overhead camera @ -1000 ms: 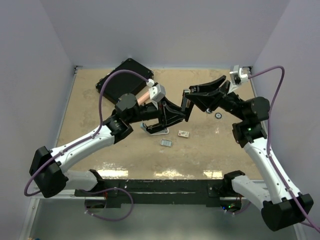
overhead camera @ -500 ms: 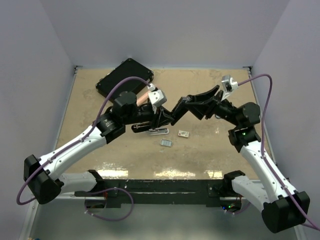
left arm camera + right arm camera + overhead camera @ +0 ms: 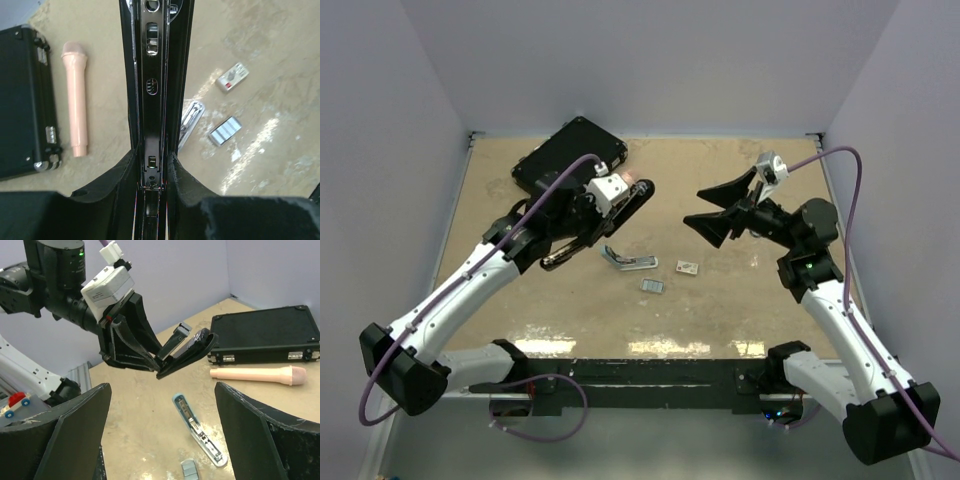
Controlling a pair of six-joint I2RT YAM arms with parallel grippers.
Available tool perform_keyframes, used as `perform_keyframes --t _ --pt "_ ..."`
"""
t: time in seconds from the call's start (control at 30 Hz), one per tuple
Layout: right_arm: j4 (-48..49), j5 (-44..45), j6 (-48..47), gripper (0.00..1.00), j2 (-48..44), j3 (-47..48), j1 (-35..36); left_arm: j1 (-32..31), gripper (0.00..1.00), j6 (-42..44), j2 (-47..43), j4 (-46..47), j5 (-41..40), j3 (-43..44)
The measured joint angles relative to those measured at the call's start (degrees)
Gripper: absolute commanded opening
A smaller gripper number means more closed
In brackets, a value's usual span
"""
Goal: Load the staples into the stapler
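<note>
My left gripper has the black stapler. It will let go of it on the table [image 3: 588, 244] [image 3: 120, 156] between the black case and the light blue stapler.
My left gripper [image 3: 603, 216] is shut on a black stapler [image 3: 632, 198] and holds it in the air. The stapler is hinged open, and its metal channel [image 3: 152, 75] runs straight ahead between my fingers [image 3: 120, 175]. In the right wrist view the same stapler [image 3: 190, 351] gapes in a V. The staples [image 3: 652, 286] are a small grey ribbed block lying on the table; they show in the left wrist view [image 3: 225, 131] and the right wrist view [image 3: 189, 469]. My right gripper [image 3: 716, 207] is wide open and empty, to the right of the stapler and apart from it.
A light blue stapler [image 3: 628, 260] lies open on the table, next to the staples. A small white box with a red mark [image 3: 687, 267] lies to its right. A black case [image 3: 570, 155] and a pink cylinder [image 3: 75, 100] lie at the back left.
The two grippers met over the table's middle at the black stapler. Now the left has drawn back left with the stapler, and the right has opened and come down a little.
</note>
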Motion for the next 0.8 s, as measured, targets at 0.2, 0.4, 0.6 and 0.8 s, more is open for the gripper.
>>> perform_keyframes --t 0.2,0.4,0.6,0.8 --pt "-3.28 0.17 -2.64 0.90 0.00 0.15 0.00 6.23 0.00 5.99 2.27 -4.35 -0.04 1.73" --pt "-5.81 0.35 -4.28 0.90 0.17 0.15 0.00 11.06 0.00 10.64 7.56 -4.26 0.52 1.49" --pt "-7.15 -0.02 -4.83 0.90 1.46 0.15 0.00 14.27 0.00 14.29 13.46 -2.12 2.75 0.39" --pt "-8.11 -0.09 -5.73 0.90 1.84 0.15 0.00 14.71 0.00 18.62 21.14 -1.22 3.93 0.02"
